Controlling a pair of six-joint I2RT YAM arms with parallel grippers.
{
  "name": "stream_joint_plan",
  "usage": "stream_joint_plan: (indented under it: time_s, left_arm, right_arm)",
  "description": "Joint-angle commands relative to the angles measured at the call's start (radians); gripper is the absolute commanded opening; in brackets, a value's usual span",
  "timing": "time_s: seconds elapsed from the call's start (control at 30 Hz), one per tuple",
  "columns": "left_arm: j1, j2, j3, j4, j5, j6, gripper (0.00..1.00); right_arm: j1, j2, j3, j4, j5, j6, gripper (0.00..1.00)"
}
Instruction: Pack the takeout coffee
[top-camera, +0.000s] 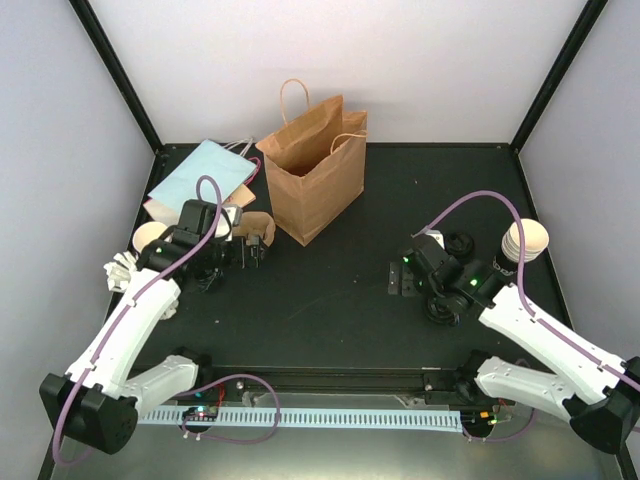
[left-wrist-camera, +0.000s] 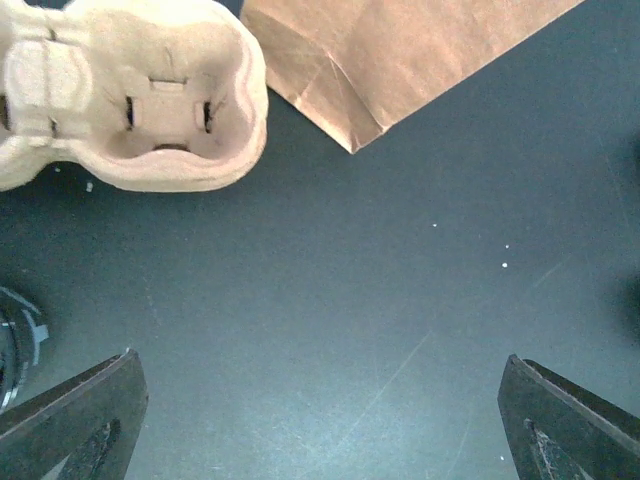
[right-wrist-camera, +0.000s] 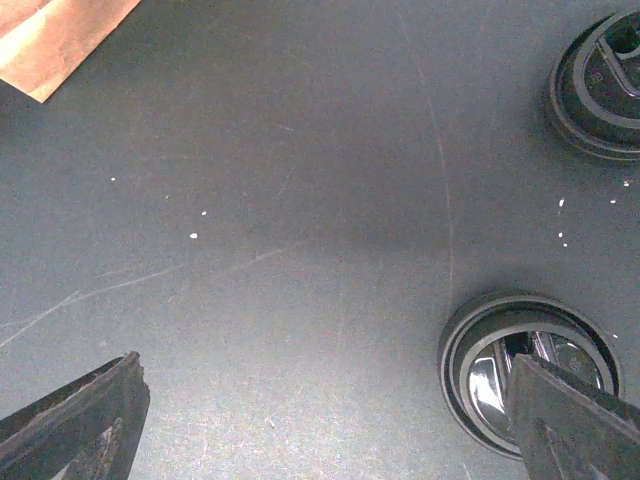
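The robot's left gripper needs to next move to the cup between the white crumpled thing and the pale-blue bag and close on the cup's carrier-side rim (top-camera: 166, 231).
A stack of paper cups (top-camera: 525, 241), black outside and cream inside, stands at the right behind my right arm. Another cup (top-camera: 150, 237) stands at the left, partly hidden by my left arm. Two black lids lie loose on the table: one (top-camera: 460, 243) (right-wrist-camera: 600, 85) farther back, one (top-camera: 440, 308) (right-wrist-camera: 530, 370) beside my right finger. My right gripper (top-camera: 402, 282) (right-wrist-camera: 320, 430) is open and empty over bare table. My left gripper (top-camera: 255, 252) (left-wrist-camera: 320, 430) is open and empty, just short of the beige pulp cup carrier (top-camera: 250, 224) (left-wrist-camera: 130, 100).
An open brown paper bag (top-camera: 315, 170) (left-wrist-camera: 400, 50) stands upright at the back middle; its corner shows in the right wrist view (right-wrist-camera: 60, 40). A flat pale-blue bag (top-camera: 200, 175) lies at the back left. Something white and crumpled (top-camera: 118, 270) lies at the left edge.
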Motion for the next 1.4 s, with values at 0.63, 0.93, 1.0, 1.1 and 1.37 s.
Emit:
stream_joint_plan:
  time_s: [0.63, 0.93, 1.0, 1.1, 1.37]
  left_arm:
    - [0.028, -0.022, 0.1, -0.118, -0.589, -0.006, 0.6]
    - [0.165, 0.101, 0.227, -0.109, -0.633, -0.019, 0.58]
    - [0.201, 0.125, 0.233, -0.082, -0.61, -0.014, 0.58]
    - [0.255, 0.174, 0.247, -0.057, -0.581, -0.014, 0.57]
    - [0.387, 0.288, 0.262, -0.021, -0.485, -0.001, 0.57]
  right_arm:
    - [-0.036, -0.034, 0.023, 0.031, 0.033, -0.004, 1.0]
    - [-0.038, 0.013, 0.065, 0.059, -0.009, -0.052, 1.0]
    - [-0.038, 0.031, 0.092, 0.045, -0.015, -0.071, 1.0]
    - [-0.037, 0.052, 0.127, 0.024, -0.018, -0.103, 1.0]
    - [-0.037, 0.051, 0.149, 0.0, -0.031, -0.131, 1.0]
